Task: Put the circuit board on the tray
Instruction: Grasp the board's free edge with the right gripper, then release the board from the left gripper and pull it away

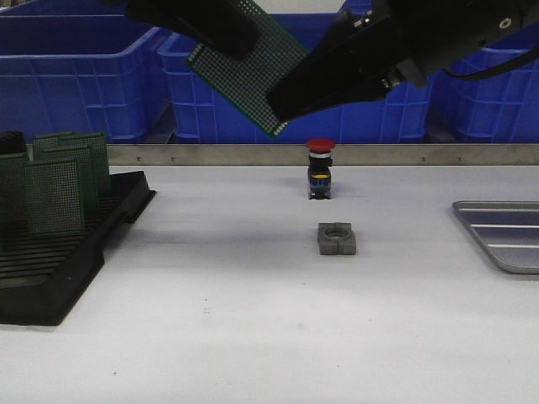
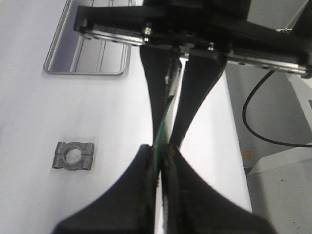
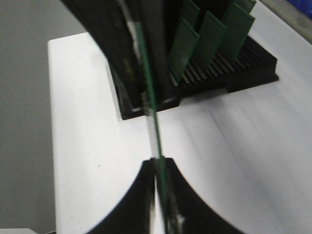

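Next, my right gripper releases the circuit board in the silver tray's side (image 1: 504,236) nearest the grey clamp block.
A green perforated circuit board (image 1: 248,71) hangs high over the middle of the table, tilted, with both grippers on it. My left gripper (image 1: 240,38) holds its upper left edge, and the left wrist view shows those fingers (image 2: 161,148) shut on the board's thin edge (image 2: 163,126). From the right, my right gripper (image 1: 282,105) clamps the lower corner; its fingers (image 3: 158,163) are shut on the board (image 3: 155,126). The silver ribbed tray (image 1: 505,236) lies at the table's right edge, seen too in the left wrist view (image 2: 85,53), with nothing on it.
A black slotted rack (image 1: 59,269) at the left holds several upright green boards (image 1: 63,181). A red-topped push button (image 1: 320,168) and a grey clamp block (image 1: 337,238) sit mid-table below the board. Blue bins (image 1: 76,76) line the back.
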Robot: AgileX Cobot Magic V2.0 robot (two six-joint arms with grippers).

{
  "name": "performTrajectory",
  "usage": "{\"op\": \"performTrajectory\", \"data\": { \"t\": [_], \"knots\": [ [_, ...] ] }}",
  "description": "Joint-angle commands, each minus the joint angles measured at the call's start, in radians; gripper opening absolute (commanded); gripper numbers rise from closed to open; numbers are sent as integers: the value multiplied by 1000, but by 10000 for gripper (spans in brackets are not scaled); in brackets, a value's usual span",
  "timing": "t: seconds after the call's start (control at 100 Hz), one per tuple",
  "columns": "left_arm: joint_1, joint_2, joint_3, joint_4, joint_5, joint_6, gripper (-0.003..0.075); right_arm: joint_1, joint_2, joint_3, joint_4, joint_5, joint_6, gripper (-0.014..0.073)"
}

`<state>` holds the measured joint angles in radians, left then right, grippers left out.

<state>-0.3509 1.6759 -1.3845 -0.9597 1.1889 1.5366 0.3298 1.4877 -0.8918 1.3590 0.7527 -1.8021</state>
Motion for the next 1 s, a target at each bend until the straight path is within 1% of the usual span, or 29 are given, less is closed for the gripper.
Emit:
{"op": "performTrajectory", "data": {
  "t": [0.0, 0.04, 0.09, 0.16, 0.2, 0.21, 0.23, 0.26, 0.27, 0.28, 0.3, 0.33, 0.38, 0.42, 0.46, 0.51, 0.65, 0.73, 0.82, 0.89, 0.99],
  "knots": [
    [-10, -38, -28, -77, -6, -16, -18, -2, -29, -33, 100, 34, 2, -67],
    [-10, -38, -28, -77, -6, -16, -15, -2, -29, -33, 104, 37, 2, -69],
    [-10, -38, -28, -77, -6, -16, 10, -2, -29, -33, 106, 47, 2, -69],
    [-10, -38, -28, -77, -4, -16, 99, -2, -29, -33, 106, 56, 3, -69],
    [-10, -38, -28, -77, -4, -16, 179, -2, -29, -32, 106, 57, 7, -69],
    [-10, -38, -28, -77, -4, -16, 209, -2, -29, -32, 106, 57, 11, -69],
    [-10, -40, -28, -77, -4, -16, 242, -2, -29, -31, 106, 57, 15, -69],
    [-6, -40, -28, -77, -4, -16, 325, -2, -29, -31, 105, 57, 24, -69],
    [-6, -40, -28, -77, -4, -16, 325, -2, -29, -31, 105, 57, 26, -69],
    [-6, -40, -28, -77, -4, -16, 375, -2, -29, -31, 105, 57, 30, -69],
    [-6, -40, -28, -77, -4, -16, 406, -2, -29, -31, 105, 57, 32, -69],
    [-6, -40, -28, -75, -9, -16, 477, -2, -29, -31, 105, 56, 34, -69],
    [-4, -40, -28, -75, -20, -16, 554, -5, -29, -31, 105, 54, 44, -69],
    [0, -40, -28, -73, -32, -16, 594, -6, -29, -31, 103, 51, 60, -69],
    [3, -40, -28, -73, -43, -16, 609, -6, -29, -31, 97, 45, 83, -69],
    [17, -40, -28, -66, -57, -16, 609, -11, -29, -30, 90, 36, 125, -69],
    [66, -42, -30, -64, -79, -16, 608, -61, -22, -29, 84, 27, 302, -69],
    [97, -42, -30, -57, -79, -16, 608, -119, -16, -28, 80, 22, 388, -69],
    [121, -42, -30, -40, -79, -16, 608, -198, -6, -28, 74, 20, 450, -69],
    [135, -42, -30, -20, -79, -16, 608, -262, 3, -28, 57, 20, 478, -69],
    [146, -42, -30, 0, -79, -16, 608, -351, 24, -28, 11, 20, 478, -69]
  ]
}}
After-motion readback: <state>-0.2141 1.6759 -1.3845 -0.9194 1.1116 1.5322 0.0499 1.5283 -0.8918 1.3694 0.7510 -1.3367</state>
